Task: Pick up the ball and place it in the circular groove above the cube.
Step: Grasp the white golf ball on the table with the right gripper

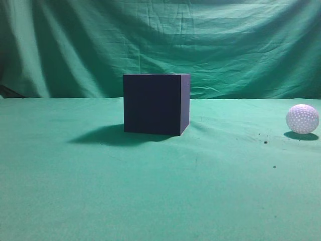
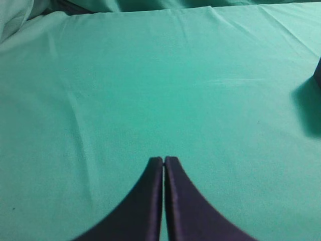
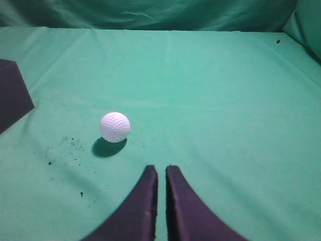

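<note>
The white dimpled ball lies on the green cloth apart from the cube, and my right gripper should close around the middle of the white dimpled ball (image 1: pixel 302 119) (image 3: pixel 115 127).
The dark navy cube (image 1: pixel 156 104) stands on the green cloth in the middle of the exterior view; its top face does not show. A corner of it shows in the right wrist view (image 3: pixel 12 93) and a sliver in the left wrist view (image 2: pixel 318 73). The white dimpled ball (image 1: pixel 302 119) lies on the cloth at the far right, apart from the cube. In the right wrist view the ball (image 3: pixel 115 127) lies ahead and left of my right gripper (image 3: pixel 161 169), which is shut and empty. My left gripper (image 2: pixel 164 160) is shut and empty over bare cloth. Neither gripper shows in the exterior view.
A green cloth (image 1: pixel 160 191) covers the table and hangs as a backdrop (image 1: pixel 160 40) behind the cube. Small dark specks (image 3: pixel 65 148) lie on the cloth left of the ball.
</note>
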`<act>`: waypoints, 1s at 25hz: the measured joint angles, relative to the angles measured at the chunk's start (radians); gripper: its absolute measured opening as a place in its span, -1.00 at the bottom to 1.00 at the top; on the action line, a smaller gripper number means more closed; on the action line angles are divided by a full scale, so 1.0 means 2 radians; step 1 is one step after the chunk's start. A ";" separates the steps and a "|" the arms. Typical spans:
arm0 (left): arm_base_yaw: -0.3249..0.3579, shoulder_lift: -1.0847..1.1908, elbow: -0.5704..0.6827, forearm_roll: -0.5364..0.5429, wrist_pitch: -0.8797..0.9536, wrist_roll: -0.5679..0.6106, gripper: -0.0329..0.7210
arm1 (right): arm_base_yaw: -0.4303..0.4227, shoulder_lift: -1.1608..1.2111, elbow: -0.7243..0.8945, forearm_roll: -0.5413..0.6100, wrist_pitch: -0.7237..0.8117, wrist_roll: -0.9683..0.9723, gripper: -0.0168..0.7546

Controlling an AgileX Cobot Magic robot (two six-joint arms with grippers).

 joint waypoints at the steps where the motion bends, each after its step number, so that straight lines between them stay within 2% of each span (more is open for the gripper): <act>1: 0.000 0.000 0.000 0.000 0.000 0.000 -0.91 | 0.000 0.000 0.000 0.000 0.000 0.000 -0.96; 20: 0.000 0.000 0.000 0.000 0.000 0.000 -0.91 | 0.000 0.000 0.000 -0.001 0.000 -0.001 -0.96; 22: 0.000 0.000 0.000 0.000 0.000 0.000 -0.91 | 0.000 0.000 0.000 -0.002 -0.013 -0.001 -0.96; 25: 0.000 0.000 0.000 0.000 0.000 0.000 -0.91 | 0.000 0.000 0.000 0.017 -0.080 -0.001 -0.96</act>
